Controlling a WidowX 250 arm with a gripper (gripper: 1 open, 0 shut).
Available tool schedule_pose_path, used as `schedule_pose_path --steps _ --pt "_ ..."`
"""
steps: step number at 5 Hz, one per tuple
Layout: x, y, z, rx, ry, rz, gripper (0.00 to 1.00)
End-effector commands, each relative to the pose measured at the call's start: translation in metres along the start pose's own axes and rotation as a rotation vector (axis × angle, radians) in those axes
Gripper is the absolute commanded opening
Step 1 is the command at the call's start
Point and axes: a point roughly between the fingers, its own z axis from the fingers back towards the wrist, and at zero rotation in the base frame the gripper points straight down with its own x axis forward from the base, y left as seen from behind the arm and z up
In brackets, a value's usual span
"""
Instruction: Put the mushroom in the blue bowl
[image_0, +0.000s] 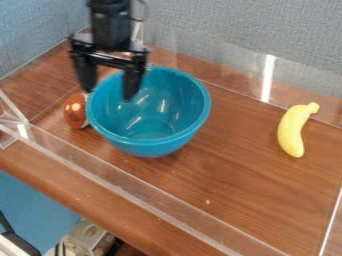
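Note:
Next, I move my gripper next to the mushroom's reddish-brown cap (75, 110) beside the blue bowl and close it there.
The blue bowl (150, 112) sits on the wooden table, left of centre, glossy teal and deep. The mushroom (76, 110) lies on the table against the bowl's left side, its reddish-brown cap showing and partly hidden by the rim. My gripper (110, 80) points straight down, open, with nothing between its black fingers. It hangs over the bowl's left rim, just up and right of the mushroom, one finger (132, 80) in front of the bowl's inner wall.
A yellow banana (295, 128) lies at the right of the table. Clear acrylic walls (160, 195) fence the wooden surface along the front, left and back edges.

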Motion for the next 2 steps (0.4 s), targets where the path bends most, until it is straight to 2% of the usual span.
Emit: schedule_pose_path --steps 1,2 --pt "0.009 0.019 0.021 0.015 -0.086 0.020 1.00" --pt "0.021 0.031 0.020 0.022 -0.093 0.056 1.00"
